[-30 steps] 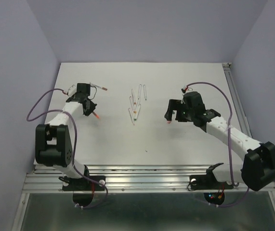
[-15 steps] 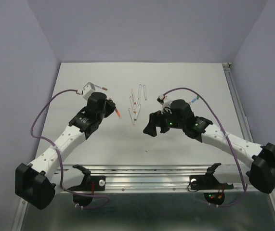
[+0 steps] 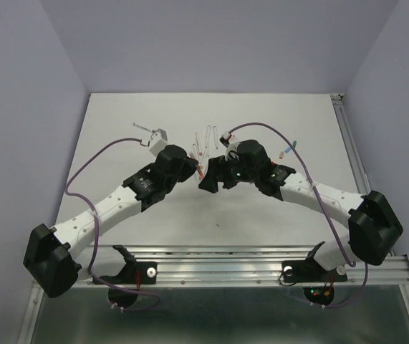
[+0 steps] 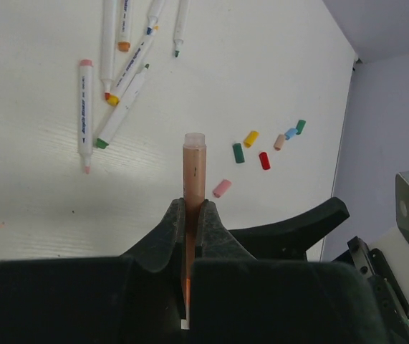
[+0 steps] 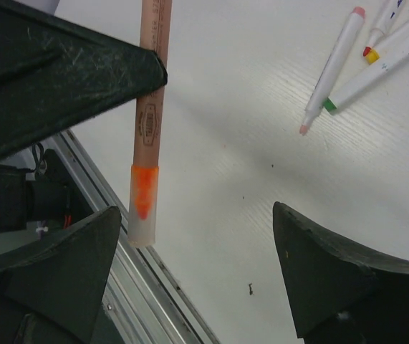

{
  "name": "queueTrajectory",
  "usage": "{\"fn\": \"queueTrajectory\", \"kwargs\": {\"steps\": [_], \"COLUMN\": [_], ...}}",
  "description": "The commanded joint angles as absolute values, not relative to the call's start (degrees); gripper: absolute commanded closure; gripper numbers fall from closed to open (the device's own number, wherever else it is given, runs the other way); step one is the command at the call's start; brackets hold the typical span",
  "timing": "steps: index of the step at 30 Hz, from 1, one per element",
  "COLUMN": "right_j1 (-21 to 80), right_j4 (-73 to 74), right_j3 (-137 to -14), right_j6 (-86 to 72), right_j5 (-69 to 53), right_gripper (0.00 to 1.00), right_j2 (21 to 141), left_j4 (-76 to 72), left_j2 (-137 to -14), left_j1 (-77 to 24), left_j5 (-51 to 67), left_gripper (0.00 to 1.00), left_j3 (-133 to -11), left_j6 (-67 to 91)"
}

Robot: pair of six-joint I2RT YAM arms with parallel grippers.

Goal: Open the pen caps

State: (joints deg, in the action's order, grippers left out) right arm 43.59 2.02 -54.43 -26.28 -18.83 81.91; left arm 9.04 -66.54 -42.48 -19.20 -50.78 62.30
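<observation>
I need to use my left gripper to set the salmon-orange pen, now held at the table's middle, down on the bare table [image 3: 183, 165] [image 4: 45, 73] beside the white pens, toward the lone pen.
My left gripper [image 4: 193, 208] is shut on a salmon-orange pen [image 4: 193, 168] that sticks out past the fingertips. In the top view it [image 3: 192, 166] meets my right gripper [image 3: 209, 178] at the table's middle. In the right wrist view that pen [image 5: 152, 86] ends in a clear cap over an orange tip [image 5: 143, 204]. My right gripper [image 5: 197, 215] is open, and the cap sits between the jaws, close to the left finger [image 5: 61, 272]. Several loose pen caps [image 4: 251, 138] in pink, green, yellow, red and blue lie on the table, under and behind the right arm [image 3: 288, 151].
Several white pens [image 4: 84, 115] lie in a loose group on the table behind the grippers [image 3: 204, 140]. One more pen [image 3: 141, 127] lies at the far left. The metal rail [image 3: 225, 254] runs along the near table edge.
Both arms have swung inward from the sides to the middle. The left gripper has carried the orange pen there, and the open right gripper now brackets its capped end.
</observation>
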Motion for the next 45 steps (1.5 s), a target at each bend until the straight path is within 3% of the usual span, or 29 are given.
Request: {"fn": "queueTrajectory", "kwargs": {"steps": [1, 11, 17, 23, 24, 34, 38, 45], "right_j1": [44.03, 44.12, 44.12, 44.12, 44.12, 44.56, 44.65, 44.56], "right_j4": [-3.08, -0.53, 1.67, 2.11, 2.02, 2.19, 0.45, 1.66], "right_j3": [-60.38, -61.96, -62.23, -61.87, -61.70, -52.49, -39.79, -39.46], "right_j6": [-28.56, -32.08, -33.05, -32.78, -32.78, -32.96, -36.71, -36.74], "right_j5": [-18.28, -20.30, -22.50, -24.25, -25.21, -31.99, -32.78, -28.66], "right_gripper": [0.11, 0.58, 0.64, 0.88, 0.98, 0.99, 0.99, 0.99], "right_j2": [83.75, 85.34, 85.25, 84.29, 84.20, 77.44, 69.74, 67.41], "left_j4": [5.89, 5.01, 4.57, 4.22, 4.04, 0.26, -5.69, -5.71], "left_j2": [-67.32, -68.29, -68.03, -68.29, -68.47, -73.82, -80.91, -82.18], "left_j1": [-43.94, -45.35, -45.44, -45.44, -45.44, -39.74, -29.39, -27.69], "left_j5": [-21.88, -23.55, -24.17, -24.78, -25.48, -34.01, -25.95, -25.32], "left_gripper": [1.00, 1.00, 1.00, 1.00, 1.00, 1.00, 1.00, 1.00], "left_j3": [-53.79, -54.23, -54.32, -54.49, -54.58, -57.04, -60.10, -61.17], "left_j6": [65.04, 65.39, 65.92, 66.18, 66.09, 62.49, 59.60, 56.69]}}
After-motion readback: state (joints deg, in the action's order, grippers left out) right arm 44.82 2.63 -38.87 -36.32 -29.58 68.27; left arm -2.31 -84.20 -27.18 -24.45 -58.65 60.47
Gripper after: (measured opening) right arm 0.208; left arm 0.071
